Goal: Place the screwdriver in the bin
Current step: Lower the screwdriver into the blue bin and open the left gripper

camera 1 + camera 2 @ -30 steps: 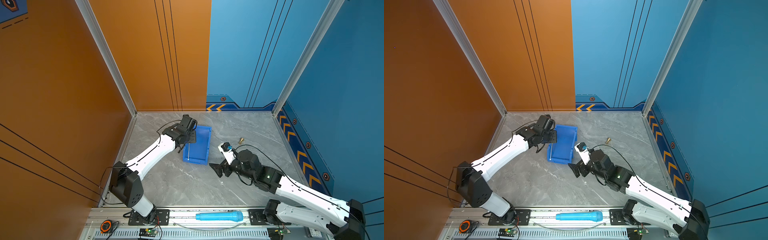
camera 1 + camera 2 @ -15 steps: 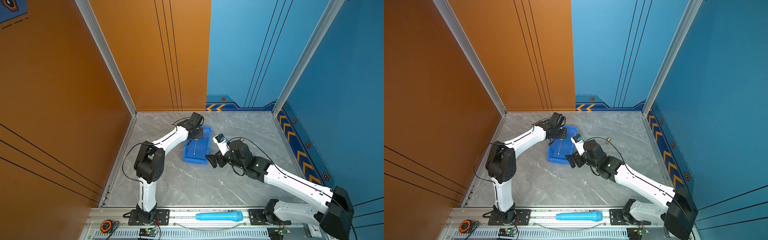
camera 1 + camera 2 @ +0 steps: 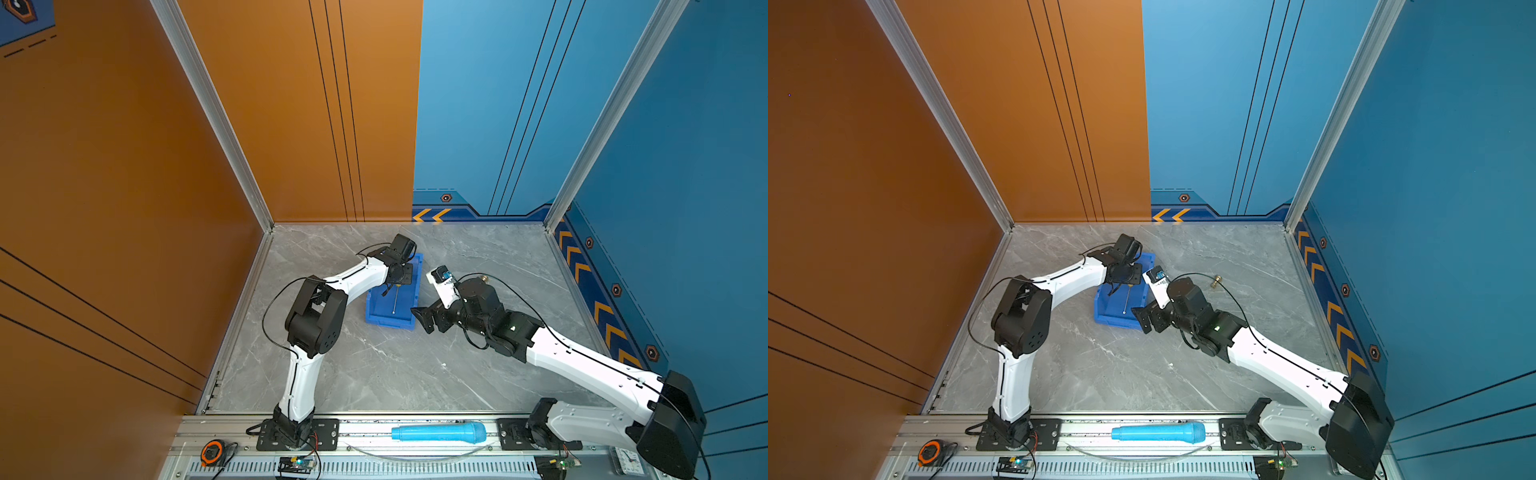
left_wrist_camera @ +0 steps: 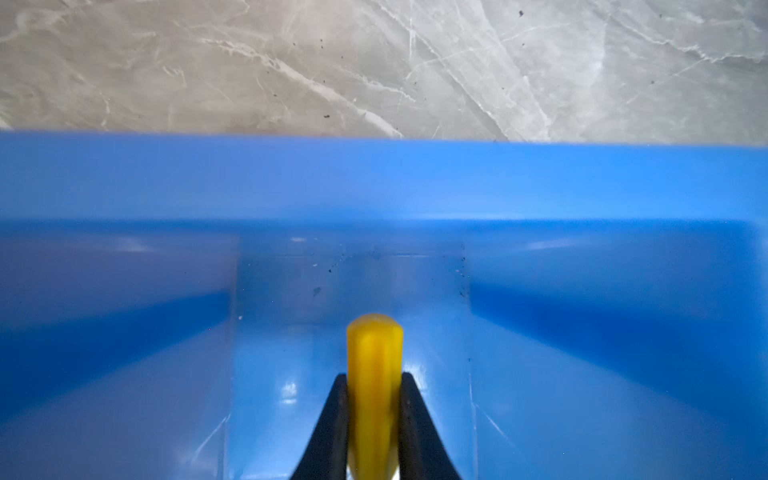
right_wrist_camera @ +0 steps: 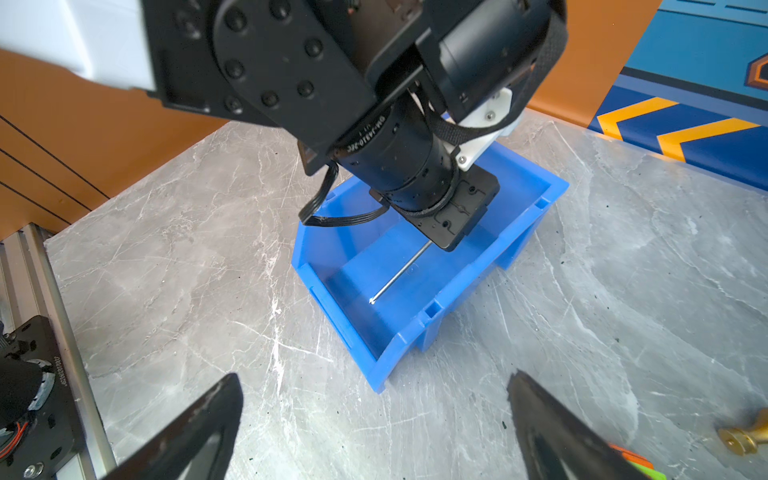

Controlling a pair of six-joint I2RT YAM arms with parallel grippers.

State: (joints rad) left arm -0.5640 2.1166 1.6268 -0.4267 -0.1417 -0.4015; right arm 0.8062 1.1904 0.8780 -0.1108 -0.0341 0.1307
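Note:
My left gripper is to set the screwdriver down lengthwise. It will let go of it along the middle of the blue bin's bottom (image 3: 397,294).
The bright blue bin (image 3: 388,322) (image 3: 1115,322) stands on the marble table left of centre in both top views. My left gripper (image 4: 372,378) hangs over its far half, shut on the screwdriver's yellow handle (image 4: 374,353). The thin silver shaft (image 3: 395,300) (image 5: 399,274) slants down inside the bin, and its tip is at or just above the floor. The bin's wall (image 4: 374,183) crosses the left wrist view, with the table beyond it and the bin's floor below. My right gripper (image 5: 374,375) (image 3: 422,320) is open and empty, well above the table beside the bin's near right corner (image 5: 390,357).
A small brass fitting (image 3: 1216,281) (image 5: 744,436) lies on the table right of the bin. A light-blue toy microphone (image 3: 438,432) rests on the front rail, and an orange tape measure (image 3: 212,451) sits at its left end. Walls close in three sides.
My left arm has swung from the bin's left edge to over the bin, carrying the screwdriver. My right gripper has moved in toward the bin's near right corner.

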